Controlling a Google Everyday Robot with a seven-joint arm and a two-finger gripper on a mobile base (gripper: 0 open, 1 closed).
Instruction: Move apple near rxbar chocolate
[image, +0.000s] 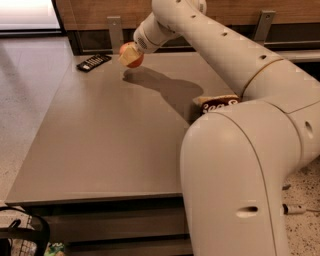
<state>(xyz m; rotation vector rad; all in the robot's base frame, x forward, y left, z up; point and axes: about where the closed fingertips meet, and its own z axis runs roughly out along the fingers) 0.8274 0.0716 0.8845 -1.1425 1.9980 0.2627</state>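
Next, my gripper puts the apple down on the grey table (110, 63), next to the black rxbar chocolate at the far edge of the table.
My gripper (129, 54) is at the far side of the grey table, shut on the red-orange apple (135, 59), which it holds just above the surface. The pale fingers (127, 55) cover much of the apple's front. The rxbar chocolate (93, 62), a flat black packet with pale markings, lies at the table's far left corner, a short way left of the apple. My white arm reaches across from the right and fills the lower right of the view.
A brown "Sea Salt" chip bag (216, 103) lies on the right of the grey table (100, 140), mostly hidden behind my arm. A wooden wall and a dark ledge run behind the table. A black wire basket (20, 235) stands at the lower left.
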